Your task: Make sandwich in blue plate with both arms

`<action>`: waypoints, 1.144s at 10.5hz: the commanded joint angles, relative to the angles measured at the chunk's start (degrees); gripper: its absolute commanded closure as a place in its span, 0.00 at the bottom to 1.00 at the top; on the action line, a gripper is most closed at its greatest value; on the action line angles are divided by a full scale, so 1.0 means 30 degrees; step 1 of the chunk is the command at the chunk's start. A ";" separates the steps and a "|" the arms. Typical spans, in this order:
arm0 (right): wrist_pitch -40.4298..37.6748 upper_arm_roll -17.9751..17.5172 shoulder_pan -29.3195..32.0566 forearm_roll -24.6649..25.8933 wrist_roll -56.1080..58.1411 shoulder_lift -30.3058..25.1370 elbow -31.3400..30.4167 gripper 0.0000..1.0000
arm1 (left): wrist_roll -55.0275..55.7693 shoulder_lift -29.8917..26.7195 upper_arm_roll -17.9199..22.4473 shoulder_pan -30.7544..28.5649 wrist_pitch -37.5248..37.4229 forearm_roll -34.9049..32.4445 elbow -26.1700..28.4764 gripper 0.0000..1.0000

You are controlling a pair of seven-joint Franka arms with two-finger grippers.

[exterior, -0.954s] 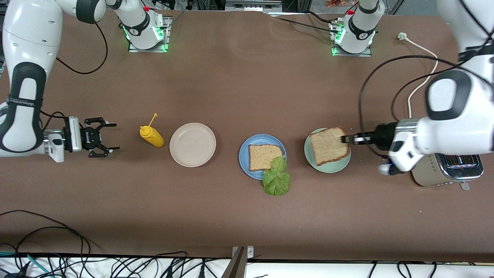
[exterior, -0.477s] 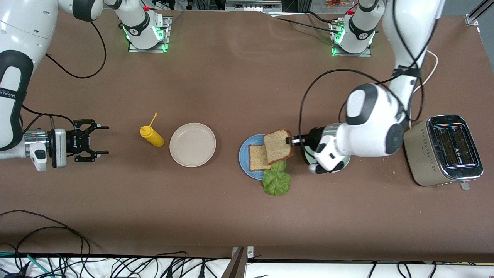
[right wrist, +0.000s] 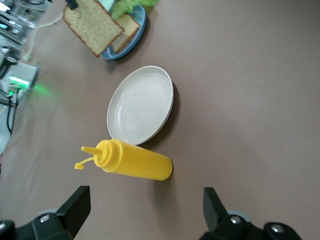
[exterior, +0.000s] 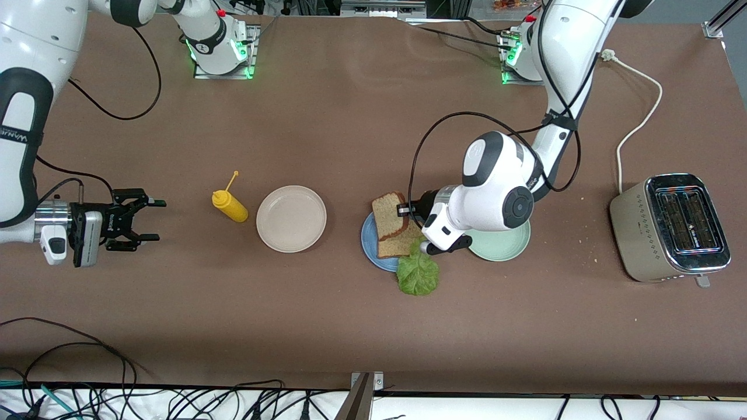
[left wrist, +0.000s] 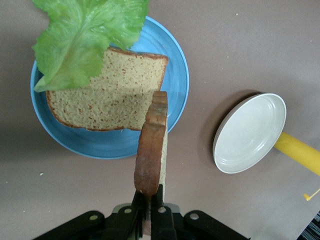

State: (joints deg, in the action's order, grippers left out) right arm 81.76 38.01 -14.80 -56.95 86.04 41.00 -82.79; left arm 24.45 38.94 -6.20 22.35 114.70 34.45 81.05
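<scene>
I should let go of the second bread slice with my left gripper on the flat slice (exterior: 406,231) (left wrist: 84,104), toward the pale green plate.
The blue plate (exterior: 367,242) holds one bread slice (exterior: 398,246) lying flat. A green lettuce leaf (exterior: 418,272) overlaps that slice's corner and hangs over the plate's rim onto the table, on the side nearer the front camera. My left gripper (exterior: 407,209) is shut on the crust edge of a second bread slice (exterior: 388,213), held tilted over the plate. In the left wrist view this slice (left wrist: 152,145) stands edge-on in the left gripper (left wrist: 150,197), above the plate (left wrist: 175,65) and the flat slice (left wrist: 110,95). My right gripper (exterior: 146,220) waits open over bare table at the right arm's end.
A yellow squeeze bottle (exterior: 229,205) lies beside a beige plate (exterior: 291,219), between the right gripper and the blue plate. A pale green plate (exterior: 505,246) sits under the left arm's wrist. A toaster (exterior: 671,227) stands at the left arm's end, its cord trailing toward the bases.
The left arm has carried the bread slice from the pale green plate to above the blue plate. The right gripper has drawn back a little toward its end of the table.
</scene>
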 commanded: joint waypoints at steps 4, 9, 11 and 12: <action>0.4730 -0.5717 0.1941 0.8569 -0.9215 -0.6334 -0.2836 0.00 | 0.0081 0.1520 0.0572 0.0431 0.2370 -0.0143 -0.0824 1.00; 0.5822 -0.8272 0.2443 1.5133 -1.8261 -1.0144 -0.5620 0.00 | 0.0023 0.1551 0.1739 0.0138 0.2373 -0.0557 -0.0736 0.60; 0.6409 -0.9761 0.2675 1.8114 -2.2096 -1.1580 -0.6502 0.00 | -0.0850 0.1551 0.1890 -0.0125 0.2372 -0.0557 -0.0590 0.00; 0.6264 -1.0988 0.3199 1.9380 -2.4612 -1.2515 -0.7057 0.00 | -0.1030 0.1580 0.1890 -0.0126 0.2372 -0.0557 -0.0531 0.00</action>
State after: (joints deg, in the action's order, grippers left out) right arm 98.94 11.93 -8.11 -6.86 25.48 10.91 -97.80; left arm 23.26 42.56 -0.39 22.03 121.38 33.95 80.62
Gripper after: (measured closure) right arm 0.000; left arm 0.555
